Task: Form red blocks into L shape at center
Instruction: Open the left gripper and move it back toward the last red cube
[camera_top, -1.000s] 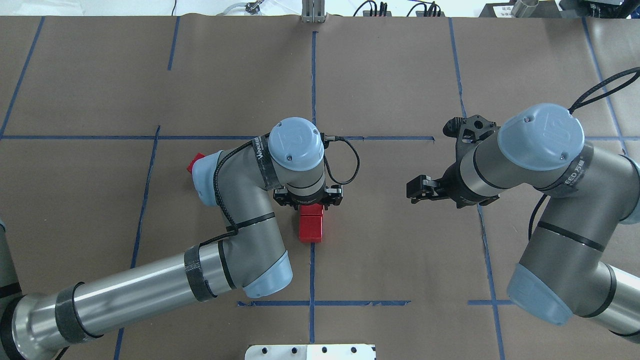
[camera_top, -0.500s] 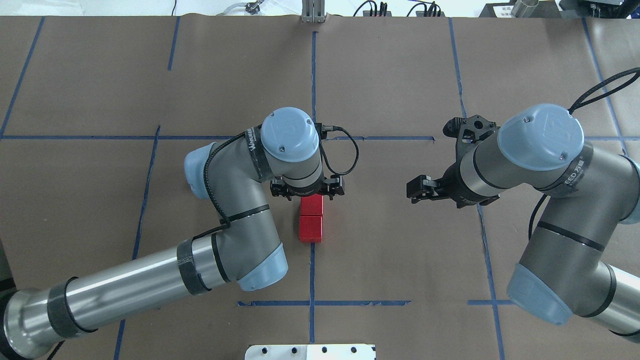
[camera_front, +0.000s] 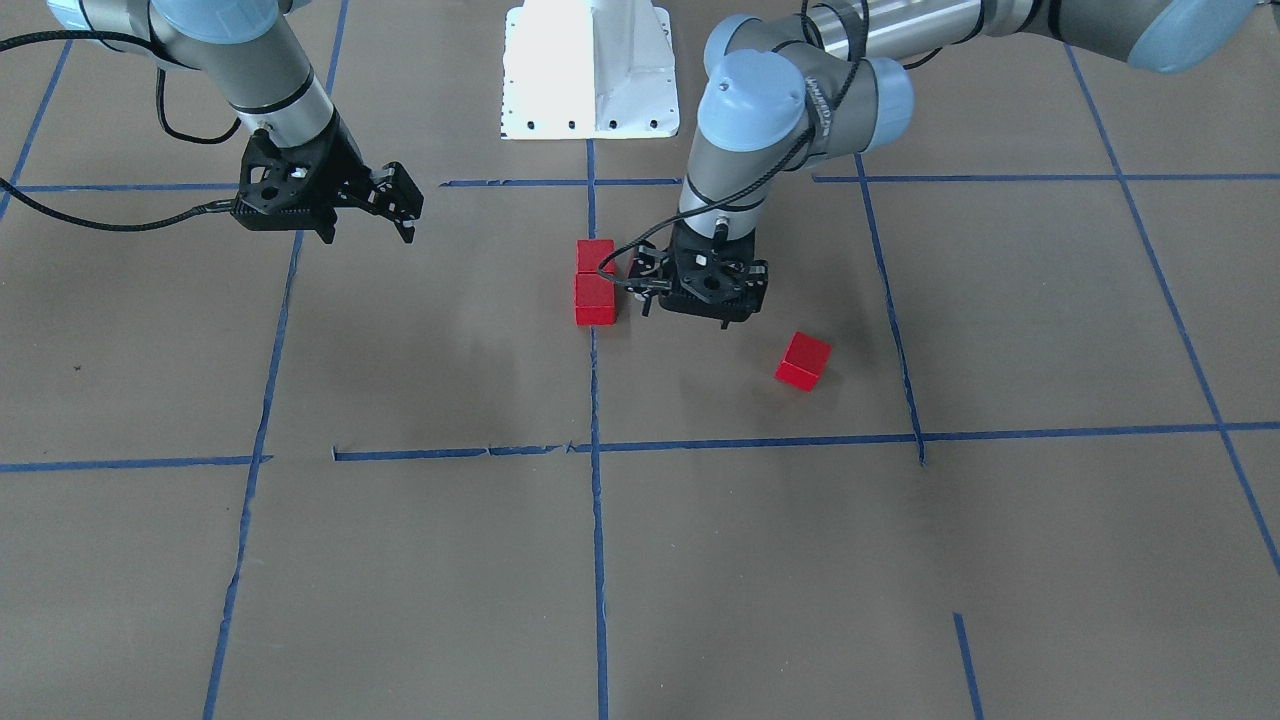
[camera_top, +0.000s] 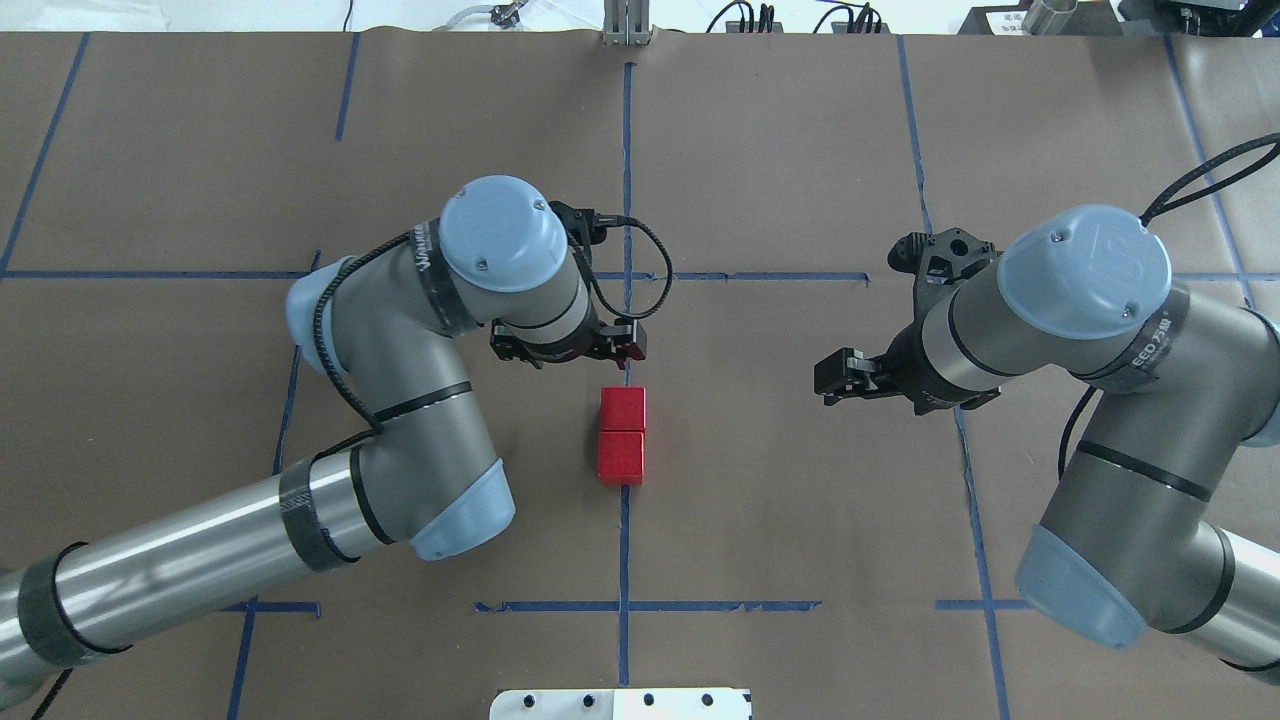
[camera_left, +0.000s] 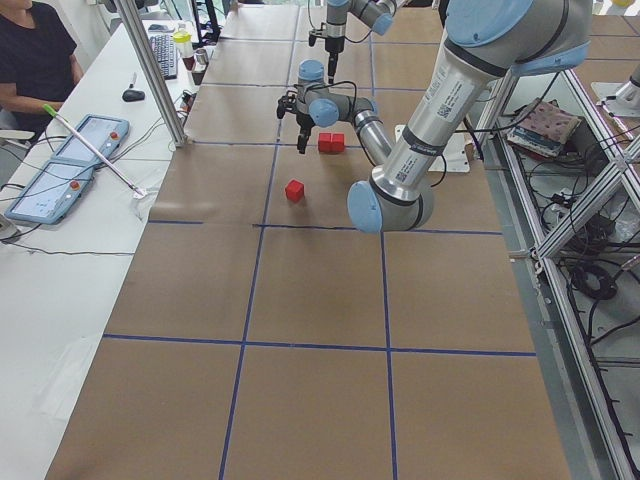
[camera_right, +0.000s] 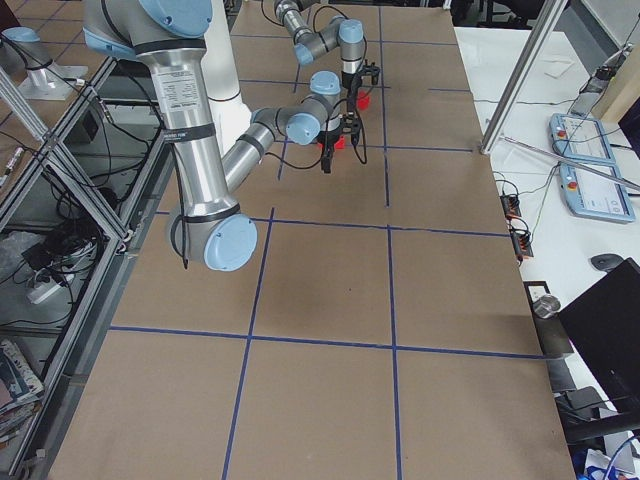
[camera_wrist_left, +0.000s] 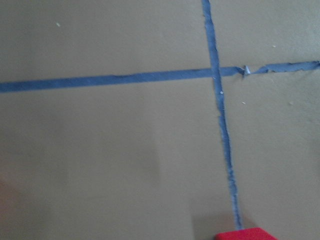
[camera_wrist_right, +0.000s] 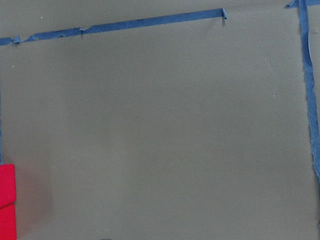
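My left gripper is to close on the opposite sides of the angled red block (camera_front: 803, 360), the one that lies apart from the short row.
Two red blocks (camera_top: 622, 434) lie touching in a short row on the central blue tape line (camera_top: 626, 180); they also show in the front view (camera_front: 595, 284). The third red block (camera_front: 803, 361) lies apart on the paper, turned at an angle; my left arm hides it in the overhead view. My left gripper (camera_top: 567, 350) is open and empty, just beyond the far block of the row, and shows in the front view (camera_front: 700, 295). My right gripper (camera_top: 835, 378) is open and empty, hovering well to the right (camera_front: 390, 205).
The white robot base plate (camera_top: 620, 703) sits at the near table edge. Blue tape lines (camera_top: 770, 276) divide the brown paper. An operator (camera_left: 30, 55) and tablets sit at the side table beyond the far edge.
My left gripper has drawn back from the far block of the row, moving away and to the left. The row now shows whole. My left arm now covers the third block. The right arm is still.
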